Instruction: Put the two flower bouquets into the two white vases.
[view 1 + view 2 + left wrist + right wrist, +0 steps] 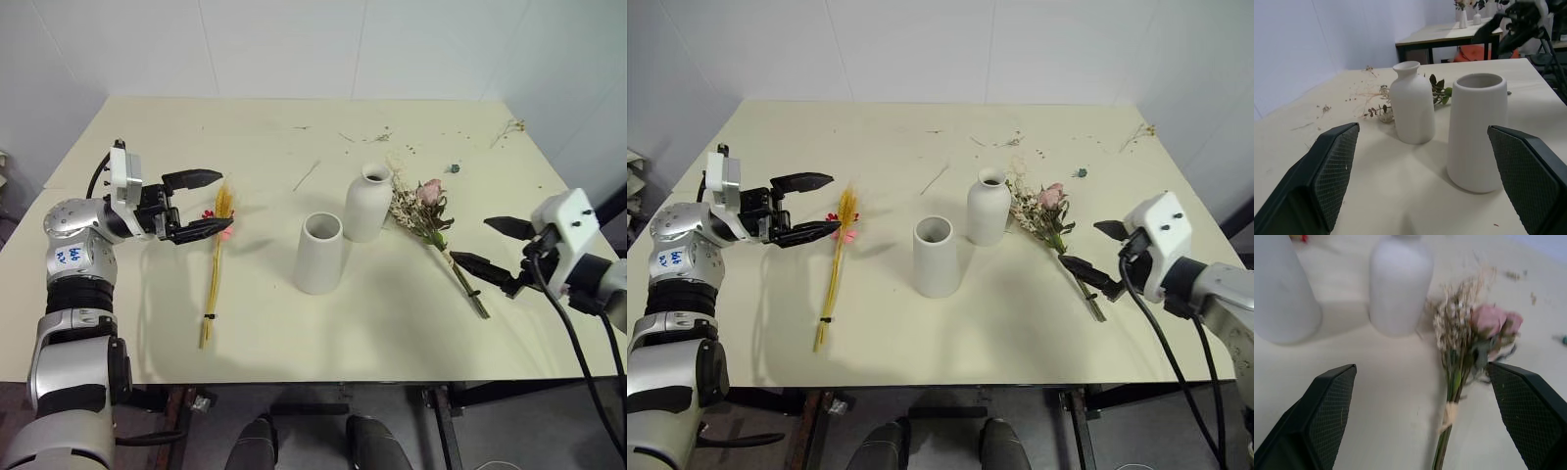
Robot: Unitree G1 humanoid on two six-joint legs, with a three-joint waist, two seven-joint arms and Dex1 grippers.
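The robot's right gripper should grab the tan tape (447, 254) (1449, 414) around the stems of the pink rose bouquet, just below its green leaves.
On the pale table (392, 323) lies a slim yellow wheat-like bouquet (215, 264) with red and pink berries near its head. My left gripper (223, 201) hovers open just left of that head, empty. A wide-mouthed white vase (320, 253) stands at the centre, with a bottle-shaped white vase (367, 203) behind it to the right. To the right of the bottle vase lies a bouquet with a pink rose, cream blossoms and green leaves (431, 220). Its stems point toward my right gripper (470, 241), which is open and empty above the stem end. The right wrist view shows this bouquet (1469, 342) between the open fingers.
Loose dried twigs and crumbs (377, 135) are scattered over the far part of the table, more at the far right corner (509, 127). A single twig (306, 176) lies behind the vases. White walls close the far side. Another table (1459, 34) stands beyond.
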